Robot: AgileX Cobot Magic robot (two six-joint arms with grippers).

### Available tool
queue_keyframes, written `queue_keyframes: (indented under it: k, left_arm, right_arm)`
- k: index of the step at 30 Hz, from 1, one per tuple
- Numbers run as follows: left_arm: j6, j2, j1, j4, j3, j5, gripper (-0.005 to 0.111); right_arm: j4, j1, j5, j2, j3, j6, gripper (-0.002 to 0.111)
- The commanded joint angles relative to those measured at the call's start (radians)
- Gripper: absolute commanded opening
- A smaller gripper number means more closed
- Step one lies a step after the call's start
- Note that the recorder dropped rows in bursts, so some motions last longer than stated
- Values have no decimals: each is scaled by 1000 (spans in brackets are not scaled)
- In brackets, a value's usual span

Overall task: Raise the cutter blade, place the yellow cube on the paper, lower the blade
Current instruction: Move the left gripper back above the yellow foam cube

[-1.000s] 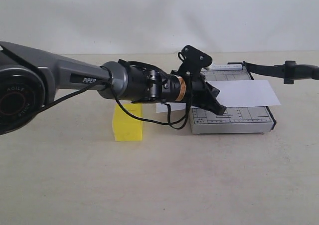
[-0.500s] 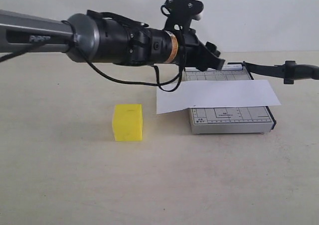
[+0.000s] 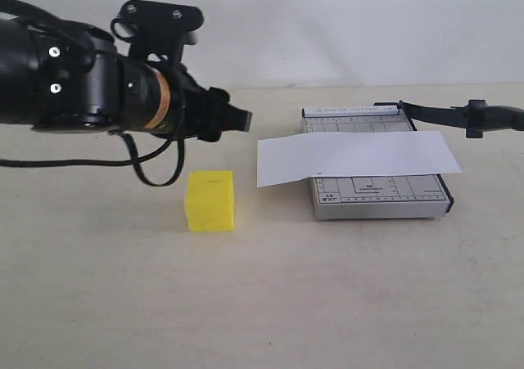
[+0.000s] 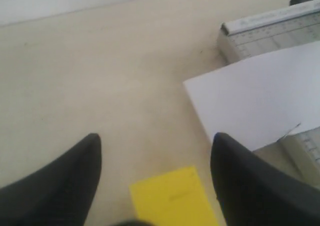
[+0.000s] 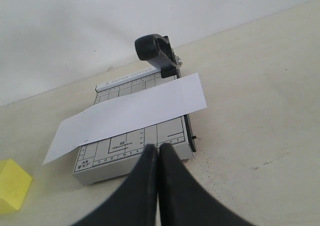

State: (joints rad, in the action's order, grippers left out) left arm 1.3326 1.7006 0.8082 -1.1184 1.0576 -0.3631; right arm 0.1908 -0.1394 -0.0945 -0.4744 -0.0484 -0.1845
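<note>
The robot's left gripper should next close on the yellow cube, with its fingers on the side (image 3: 232, 195) (image 4: 204, 194) facing the cutter base and on the opposite side.
The yellow cube (image 3: 210, 200) rests on the beige table, left of the grey cutter base (image 3: 381, 199). The white paper (image 3: 360, 155) lies across the base and overhangs its left edge. The black cutter blade (image 3: 442, 114) is raised off the base, its thick handle (image 5: 155, 50) out to the right. My left gripper (image 3: 237, 119) hangs open above the cube, a little past it. In the left wrist view the cube (image 4: 172, 198) lies below, between the spread fingers (image 4: 235, 171). My right gripper (image 5: 159, 148) is shut on nothing, in front of the base (image 5: 125, 156).
A black cable loop (image 3: 155, 168) hangs under the left arm, just left of the cube. A white wall closes off the far side of the table. The right arm is out of the exterior view.
My left arm has pulled back leftward from over the cutter and now hangs above the cube. Blade, paper and cube have not moved.
</note>
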Motion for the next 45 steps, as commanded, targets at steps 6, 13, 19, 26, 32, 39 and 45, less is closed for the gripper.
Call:
queue_keyframes:
  k: [6, 13, 19, 26, 32, 39, 45]
  left_arm:
    - [-5, -48, 6, 181, -147, -64, 61]
    - [21, -48, -1, 215, -166, -134, 61]
    - [37, -51, -1, 252, -161, -49, 61]
    - [51, -55, -1, 243, -109, 20, 61]
    - [51, -55, -1, 243, -96, 18, 73]
    - [69, -51, -1, 247, -96, 26, 86]
    - [50, -18, -1, 247, -92, 43, 93]
  right_arm:
    - [-3, 1, -18, 3, 1, 3, 0]
    - [-3, 1, -18, 3, 1, 3, 0]
    - [-3, 1, -20, 3, 1, 3, 0]
    - [-3, 1, -20, 3, 1, 3, 0]
    - [-3, 1, -20, 3, 1, 3, 0]
    - [-3, 1, -20, 3, 1, 3, 0]
    - [-3, 1, -20, 3, 1, 3, 0]
